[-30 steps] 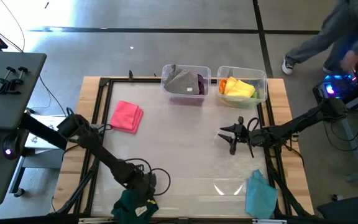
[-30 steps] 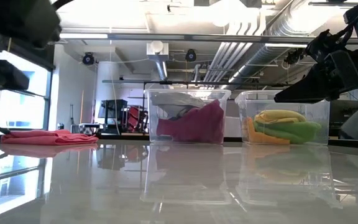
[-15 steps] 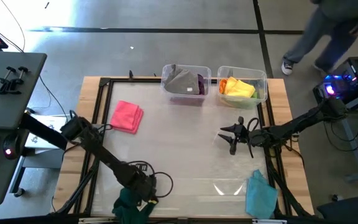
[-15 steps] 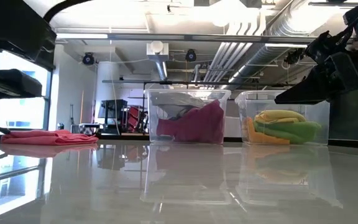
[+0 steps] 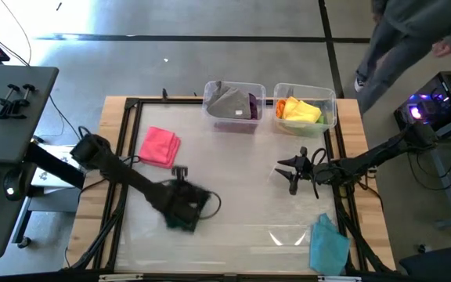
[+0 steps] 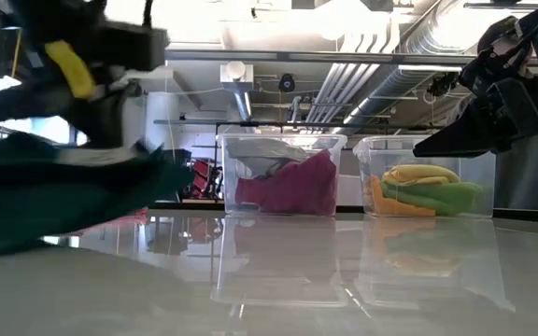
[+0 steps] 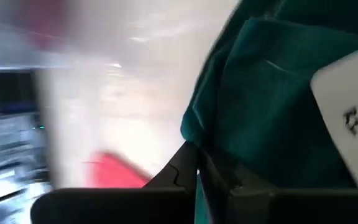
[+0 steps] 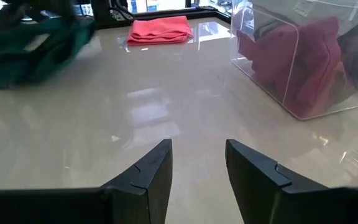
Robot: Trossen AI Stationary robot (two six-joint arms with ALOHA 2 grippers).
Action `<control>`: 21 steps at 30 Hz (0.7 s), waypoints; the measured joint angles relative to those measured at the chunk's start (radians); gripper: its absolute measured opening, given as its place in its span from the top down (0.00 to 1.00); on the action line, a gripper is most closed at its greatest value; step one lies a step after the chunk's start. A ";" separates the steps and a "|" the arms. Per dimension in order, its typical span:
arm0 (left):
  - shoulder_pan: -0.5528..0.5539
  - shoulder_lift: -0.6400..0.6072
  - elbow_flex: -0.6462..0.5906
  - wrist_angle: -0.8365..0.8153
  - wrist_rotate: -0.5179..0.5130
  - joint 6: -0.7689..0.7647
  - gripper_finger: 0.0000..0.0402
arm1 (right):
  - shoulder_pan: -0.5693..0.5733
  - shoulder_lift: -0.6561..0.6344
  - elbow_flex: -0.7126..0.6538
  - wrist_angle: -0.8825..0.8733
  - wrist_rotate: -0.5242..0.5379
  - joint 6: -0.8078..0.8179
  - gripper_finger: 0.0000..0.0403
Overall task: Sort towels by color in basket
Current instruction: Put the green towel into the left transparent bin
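Observation:
My left gripper pinches the dark green towel's edge; I should set it down and take a deeper fold (image 7: 253, 106) before carrying it over.
My left gripper (image 5: 181, 205) hangs over the near-left middle of the table, shut on a dark green towel (image 5: 180, 218) with a white tag (image 7: 347, 112). The towel shows as a bunched dark mass (image 6: 54, 201) in the low view. A folded pink towel (image 5: 160, 146) lies flat at the far left. A light blue towel (image 5: 327, 244) lies crumpled at the near right edge. My right gripper (image 5: 286, 178) waits open over the right side, its fingers (image 8: 148, 171) level and pointing toward the table's left. My left gripper pinches the dark green towel at a bunched edge (image 7: 194, 134) between its two fingers, coming from above. The cloth hangs slack in several folds below the fingers (image 6: 54, 201). I cannot tell whether its lowest part touches the table.
Two clear bins stand at the far edge. The left bin (image 5: 232, 117) holds grey and magenta cloths, and the right bin (image 5: 331, 117) holds yellow, orange and light green ones. A dark frame (image 5: 124, 141) rims the table. A person (image 5: 413, 31) passes beyond the far right corner.
My left gripper has shut on the dark green towel at the table's near edge. It has risen and swung toward the far edge and a little right. The towel has left the near edge and now hangs bunched under the gripper.

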State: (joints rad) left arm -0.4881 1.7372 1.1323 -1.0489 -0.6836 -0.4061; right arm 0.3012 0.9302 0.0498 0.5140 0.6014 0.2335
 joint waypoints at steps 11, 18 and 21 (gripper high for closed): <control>0.074 -0.164 0.002 0.028 -0.135 -0.052 1.00 | 0.000 0.000 0.000 -0.001 0.001 0.065 0.64; 0.037 -0.140 -0.011 0.053 -0.052 -0.145 1.00 | 0.000 0.000 0.000 -0.001 0.001 0.076 0.64; 0.026 -0.139 -0.061 0.142 0.008 -0.136 0.99 | 0.000 0.000 0.000 -0.004 0.021 0.066 0.64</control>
State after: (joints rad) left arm -0.4623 1.5978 1.0708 -0.9068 -0.6753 -0.5422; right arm 0.3012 0.9302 0.0498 0.5105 0.6221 0.2992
